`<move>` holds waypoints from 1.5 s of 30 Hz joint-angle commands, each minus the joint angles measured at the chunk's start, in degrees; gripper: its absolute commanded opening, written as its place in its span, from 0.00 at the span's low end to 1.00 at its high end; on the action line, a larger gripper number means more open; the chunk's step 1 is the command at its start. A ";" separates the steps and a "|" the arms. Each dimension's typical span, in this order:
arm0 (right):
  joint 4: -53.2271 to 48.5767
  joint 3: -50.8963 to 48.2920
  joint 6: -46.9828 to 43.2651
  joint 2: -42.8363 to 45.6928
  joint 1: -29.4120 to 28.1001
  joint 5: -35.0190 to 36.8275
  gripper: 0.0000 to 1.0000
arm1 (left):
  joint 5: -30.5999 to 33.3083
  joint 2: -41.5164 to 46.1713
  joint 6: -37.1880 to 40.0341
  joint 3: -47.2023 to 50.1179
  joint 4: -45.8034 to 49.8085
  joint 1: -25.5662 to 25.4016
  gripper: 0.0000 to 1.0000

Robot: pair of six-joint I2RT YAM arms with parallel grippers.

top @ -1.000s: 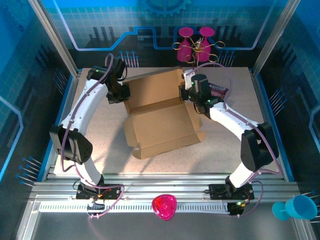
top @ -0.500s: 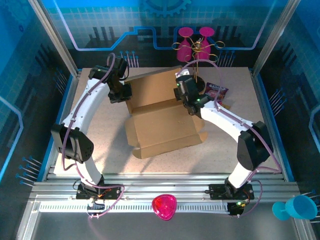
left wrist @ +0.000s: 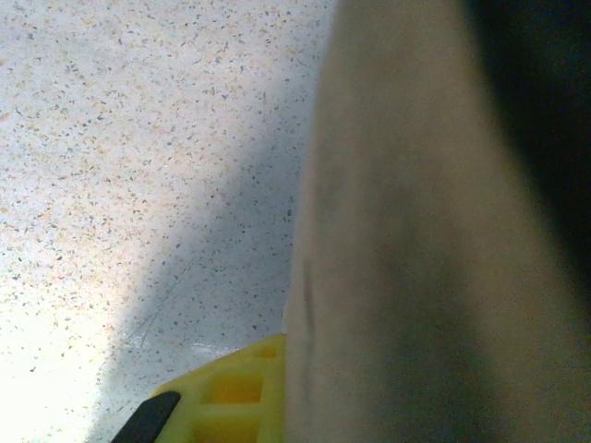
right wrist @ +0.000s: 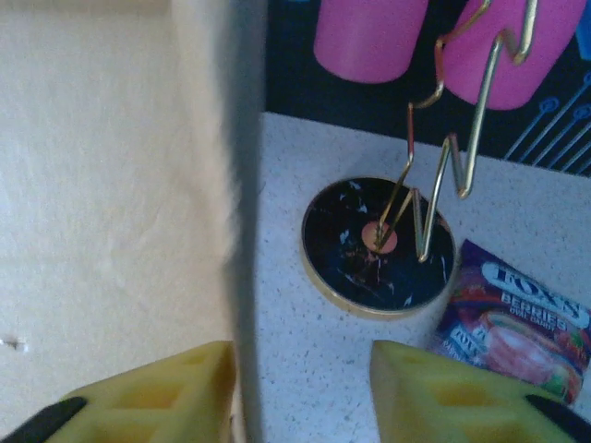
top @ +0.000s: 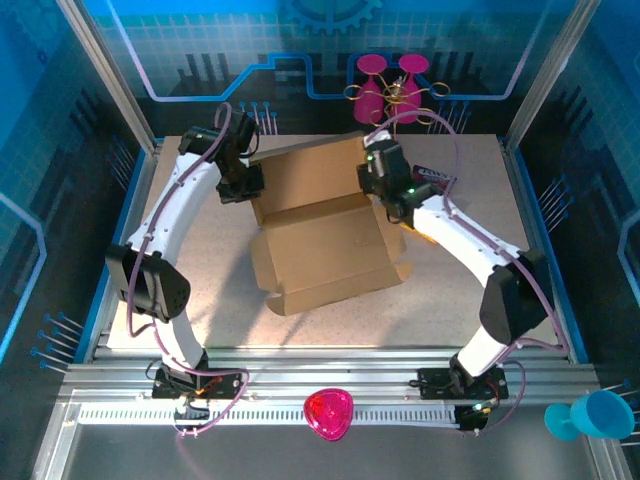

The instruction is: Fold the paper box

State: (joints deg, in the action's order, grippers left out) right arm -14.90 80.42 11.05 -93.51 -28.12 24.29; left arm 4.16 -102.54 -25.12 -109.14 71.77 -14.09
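Next, my right gripper moves over and takes the paper box's rear corner (top: 357, 141) before turning the box, because this gripper's fingers are still open and not yet holding the rear panel.
The paper box (top: 325, 235) is a brown cardboard sheet lying open mid-table, its rear panel (top: 310, 175) tilted up. My left gripper (top: 243, 182) is at that panel's left edge. In the left wrist view the cardboard (left wrist: 416, 231) presses right against one yellow finger (left wrist: 231, 397), so this gripper is shut on it; the other finger is hidden behind the board. My right gripper (top: 374, 180) is at the panel's right edge. In the right wrist view this gripper (right wrist: 303, 369) is open, with bare table and the cardboard edge between its fingers, the edge (right wrist: 208, 185) beside its left finger.
Just right of the box stands a gold wire stand on a round black base (right wrist: 379, 245), with a purple snack bag (right wrist: 517, 318) beside it. Two pink cups (top: 385, 85) sit at the back. A pink dish (top: 328, 412) and a blue cup (top: 590, 415) rest on the front rail.
My right gripper is open around the panel's right edge, shifting slightly. The left gripper keeps its hold and the panel stays up.
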 commanded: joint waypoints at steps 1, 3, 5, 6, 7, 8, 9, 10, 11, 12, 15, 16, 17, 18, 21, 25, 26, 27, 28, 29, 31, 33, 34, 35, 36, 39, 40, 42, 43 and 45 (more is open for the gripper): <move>-1.89 4.10 1.36 1.77 2.17 -9.57 0.50 | -1.80 -1.16 0.83 -2.63 1.89 0.37 0.00; -2.75 5.12 0.85 1.03 2.32 -10.33 0.53 | -2.04 -1.46 0.82 -3.04 1.91 0.36 0.00; -2.89 5.39 0.88 0.29 2.55 -11.35 0.54 | -2.22 -1.74 0.78 -3.50 2.06 0.38 0.00; -2.90 5.30 1.05 0.00 2.59 -11.41 0.54 | -2.18 -1.95 0.78 -3.73 2.15 0.38 0.00; -2.78 5.33 1.17 -0.53 2.67 -11.53 0.54 | -2.27 -2.04 0.78 -3.99 2.23 0.38 0.00; -2.64 5.36 1.21 -0.98 2.63 -11.78 0.54 | -2.35 -2.19 0.83 -4.27 2.32 0.37 0.00; -2.62 5.72 1.19 -1.60 2.64 -11.90 0.54 | -2.39 -2.34 0.86 -4.56 2.56 0.37 0.00; -2.76 6.37 1.17 -2.35 2.66 -11.89 0.53 | -2.36 -2.42 0.92 -4.82 2.72 0.38 0.00; -3.01 7.14 1.00 -3.02 2.63 -11.76 0.52 | -2.29 -2.50 0.94 -4.93 2.83 0.33 0.00; -3.60 8.25 0.82 -3.95 2.57 -11.06 0.51 | -2.24 -2.54 0.91 -5.02 2.85 0.37 0.00; -6.15 11.68 0.59 -6.80 2.20 -6.97 0.44 | -2.41 -2.58 0.88 -5.31 3.02 0.38 0.00; -6.90 12.81 0.71 -7.66 2.12 -5.61 0.40 | -2.50 -2.72 0.91 -5.35 3.07 0.37 0.00; -7.34 13.58 0.58 -8.30 2.06 -4.38 0.36 | -2.57 -2.67 0.87 -5.33 3.11 0.38 0.00; -7.82 14.48 0.49 -9.06 1.86 -2.85 0.31 | -2.61 -2.67 0.90 -5.37 3.12 0.38 0.00; -10.85 18.28 -0.08 -11.43 0.80 3.35 0.14 | -2.58 -2.73 0.95 -5.37 3.29 0.38 0.00; -16.87 23.52 -0.41 -14.07 -0.91 10.75 0.00 | -2.24 -3.21 0.99 -5.83 3.72 0.46 0.00; -17.86 24.26 -0.46 -14.39 -1.32 12.32 0.00 | -2.07 -3.44 0.93 -6.13 3.97 0.46 0.00; -19.34 25.22 -0.23 -14.73 -1.77 14.11 0.00 | -1.94 -3.69 0.90 -6.41 4.24 0.46 0.00; -20.87 26.26 0.15 -15.14 -2.11 15.48 0.00 | -1.90 -3.89 0.78 -6.68 4.51 0.45 0.00; -22.10 27.04 0.48 -15.52 -2.47 16.86 0.00 | -1.79 -4.18 0.70 -6.86 4.64 0.46 0.00; -25.28 28.84 1.75 -16.45 -3.29 20.70 0.00 | -1.54 -4.50 0.37 -7.15 4.85 0.46 0.00; -28.04 30.07 3.65 -17.23 -3.61 22.83 0.00 | -1.35 -4.60 0.07 -7.19 4.91 0.46 0.00; -28.62 30.06 4.24 -17.34 -3.69 22.69 0.00 | -1.29 -4.76 -0.01 -7.34 4.96 0.46 0.00; -28.90 29.95 4.64 -17.33 -3.70 22.65 0.00 | -1.41 -4.77 -0.01 -7.51 5.11 0.46 0.00; -29.09 29.81 5.15 -17.14 -3.70 22.37 0.00 | -1.41 -4.88 -0.02 -7.70 5.18 0.42 0.00; -28.18 29.32 5.11 -16.36 -3.94 21.54 0.00 | -1.10 -4.87 0.12 -7.91 5.40 0.46 0.00; -28.09 29.29 5.07 -16.20 -3.98 21.25 0.00 | -1.12 -4.86 0.13 -7.93 5.47 0.46 0.00; -27.99 29.68 5.04 -16.09 -4.05 20.35 0.00 | -1.03 -4.86 0.16 -7.93 5.58 0.46 0.00; -28.08 29.83 5.11 -16.04 -4.05 19.92 0.00 | -0.92 -4.86 0.12 -7.84 5.63 0.46 0.00; -28.54 30.21 5.28 -15.94 -4.38 19.60 0.00 | -0.41 -4.86 0.16 -7.71 5.66 0.46 0.00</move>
State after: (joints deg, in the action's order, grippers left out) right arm -40.25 108.88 15.70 -109.67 -32.25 40.23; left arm 2.15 -107.33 -25.12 -114.74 74.11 -13.93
